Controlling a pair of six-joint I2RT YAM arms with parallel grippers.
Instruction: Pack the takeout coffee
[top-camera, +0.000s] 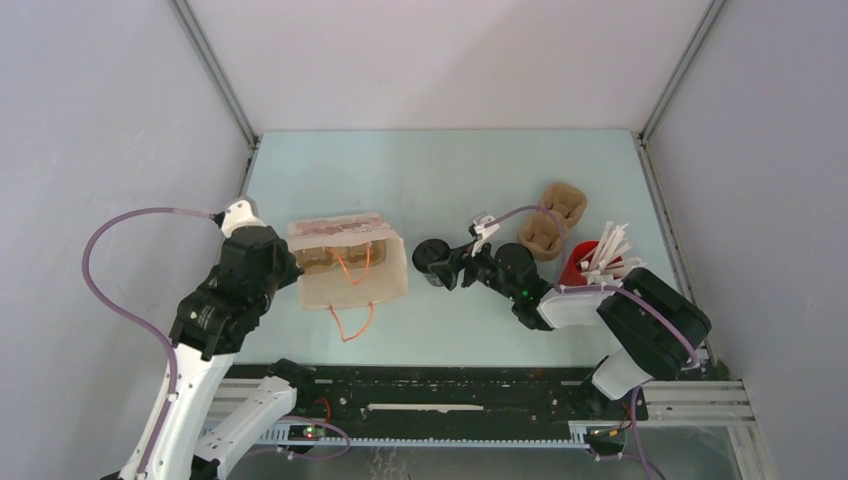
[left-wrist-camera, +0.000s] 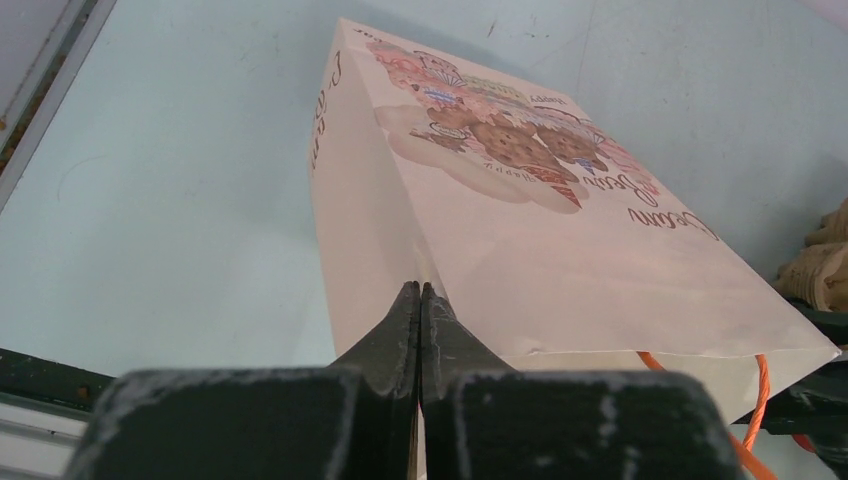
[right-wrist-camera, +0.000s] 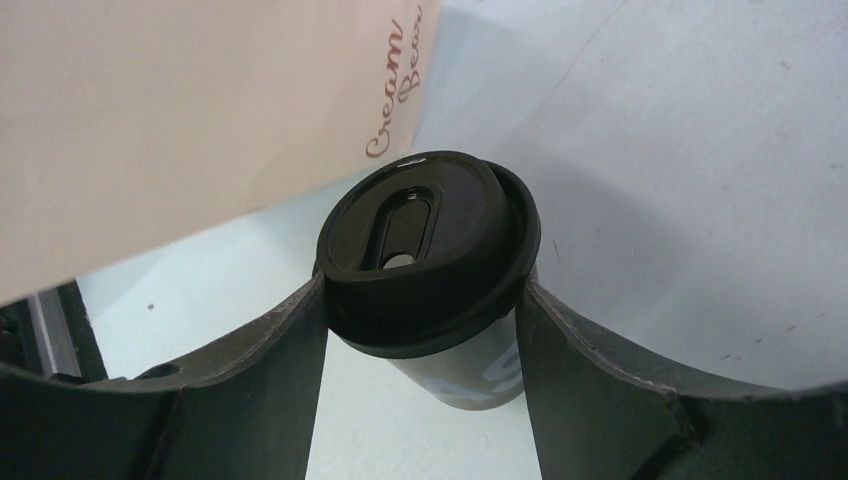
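The coffee's lid is held by my right gripper from the red cup's side while the bag opens towards the table's near edge, so next I take hold again from the lid's far side (top-camera: 432, 242).
The takeout coffee (top-camera: 430, 251), a small cup with a black sip lid (right-wrist-camera: 425, 240) and a grey printed body, sits between the fingers of my right gripper (top-camera: 443, 264) (right-wrist-camera: 425, 290). Both fingers (right-wrist-camera: 280, 340) press against the lid's rim. It is just right of the cream paper bag (top-camera: 345, 262) (right-wrist-camera: 180, 120), which has teddy bear artwork and orange cord handles. My left gripper (top-camera: 297, 270) (left-wrist-camera: 421, 290) is shut on the bag's left rim edge (left-wrist-camera: 560, 250), with a sliver of paper between the jaws.
A red cup of white sticks (top-camera: 585, 262) stands just behind my right arm. A brown moulded-pulp carrier (top-camera: 552, 220) lies behind it. One orange handle loop (top-camera: 350, 322) trails towards the black rail (top-camera: 430, 400) at the near edge.
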